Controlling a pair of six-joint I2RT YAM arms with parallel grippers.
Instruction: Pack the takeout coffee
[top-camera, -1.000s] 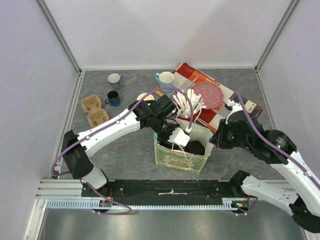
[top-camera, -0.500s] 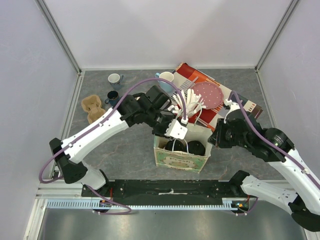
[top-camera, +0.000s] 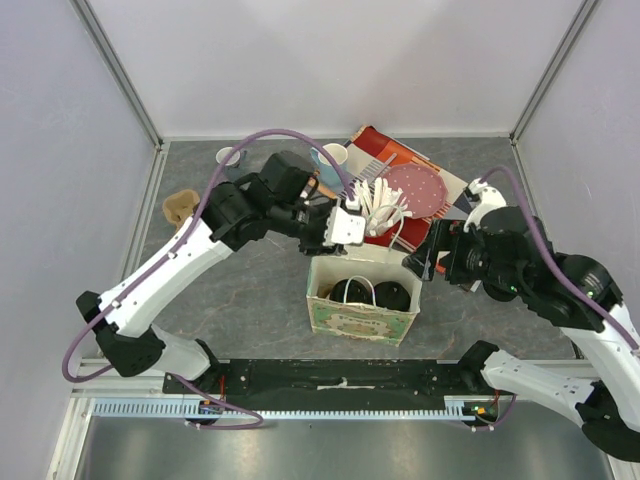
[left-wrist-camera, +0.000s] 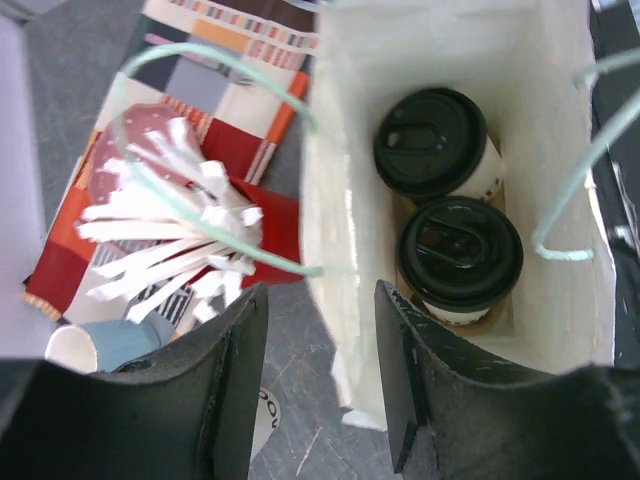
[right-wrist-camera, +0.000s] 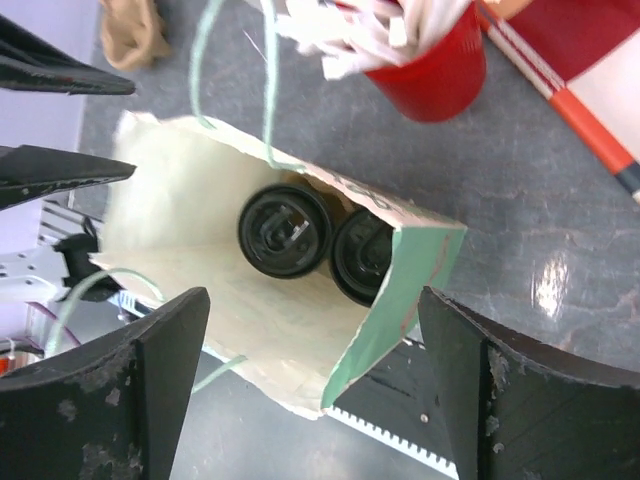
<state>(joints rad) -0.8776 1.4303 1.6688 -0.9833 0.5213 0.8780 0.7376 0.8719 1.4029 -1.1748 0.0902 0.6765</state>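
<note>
The robot's right gripper will next move to the slim white paper packets' top ends (top-camera: 366, 190) in the red cup behind the bag and close there.
Two takeout coffee cups (top-camera: 350, 292) (top-camera: 392, 296) with black lids stand side by side inside a cream paper bag (top-camera: 360, 320) with a green patterned front. The left wrist view looks down on both cups (left-wrist-camera: 435, 140) (left-wrist-camera: 460, 250) in the bag (left-wrist-camera: 350, 150). My left gripper (top-camera: 350, 224) (left-wrist-camera: 320, 300) hovers above the bag's far left rim, open, holding nothing. My right gripper (top-camera: 424, 262) (right-wrist-camera: 315, 300) hangs wide open over the bag's right end, off the paper. In the right wrist view both lids (right-wrist-camera: 283, 233) (right-wrist-camera: 362, 255) show in the bag (right-wrist-camera: 180, 230).
A red cup of slim white paper packets stands just behind the bag beside a patterned mat (top-camera: 440, 180) with a pink dotted plate (top-camera: 415, 188). Two mugs (top-camera: 230, 157) (top-camera: 333, 155) sit at the back. A cardboard cup carrier (top-camera: 180, 205) lies left.
My right gripper went from shut to wide open and drew back from the bag's right side. My left gripper lifted out of the bag toward the back and opened wider.
</note>
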